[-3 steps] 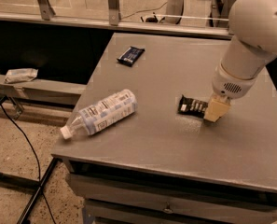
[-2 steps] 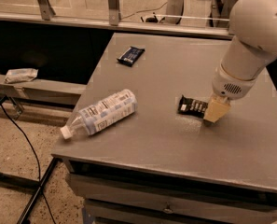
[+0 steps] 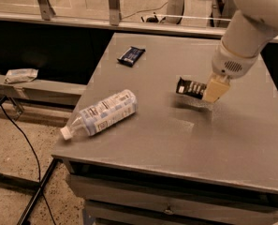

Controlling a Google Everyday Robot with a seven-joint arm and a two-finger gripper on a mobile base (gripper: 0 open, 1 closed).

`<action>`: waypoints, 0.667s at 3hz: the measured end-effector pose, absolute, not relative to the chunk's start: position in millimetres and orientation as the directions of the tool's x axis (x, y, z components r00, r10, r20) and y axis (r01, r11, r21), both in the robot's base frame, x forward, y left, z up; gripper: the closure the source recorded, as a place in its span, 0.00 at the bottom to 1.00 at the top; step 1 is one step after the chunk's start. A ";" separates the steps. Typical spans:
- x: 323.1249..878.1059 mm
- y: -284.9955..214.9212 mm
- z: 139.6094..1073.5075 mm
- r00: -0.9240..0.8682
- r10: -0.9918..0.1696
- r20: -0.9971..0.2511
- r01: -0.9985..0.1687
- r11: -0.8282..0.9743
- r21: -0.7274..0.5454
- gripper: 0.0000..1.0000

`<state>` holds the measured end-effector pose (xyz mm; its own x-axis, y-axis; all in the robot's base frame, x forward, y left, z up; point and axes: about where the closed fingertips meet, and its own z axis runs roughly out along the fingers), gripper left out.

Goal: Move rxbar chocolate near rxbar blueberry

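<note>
Next, I set the rxbar chocolate down on the grey table (image 3: 150,63) beside the rxbar blueberry, on the side that faces my gripper.
The rxbar chocolate (image 3: 188,87), a black bar with white lettering, hangs a little above the grey table (image 3: 176,139), with its shadow under it. My gripper (image 3: 212,91), with cream fingers below the white arm, is shut on the bar's right end at the table's right middle. The rxbar blueberry (image 3: 131,55), in a dark navy wrapper, lies flat at the table's far left, well apart from the black bar.
A clear plastic bottle (image 3: 102,113) with a white label lies on its side near the table's front left edge. A low ledge with a crumpled wrapper (image 3: 20,74) runs left of the table. Cables lie on the floor.
My gripper has lifted the black bar off the table surface; it now hangs slightly higher with a shadow below. The blue bar and bottle have not moved.
</note>
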<state>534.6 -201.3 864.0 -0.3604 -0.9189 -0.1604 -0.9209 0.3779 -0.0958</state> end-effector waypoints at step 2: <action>606.3 -177.8 935.9 -0.340 -0.922 -0.184 -0.907 0.373 -0.195 1.00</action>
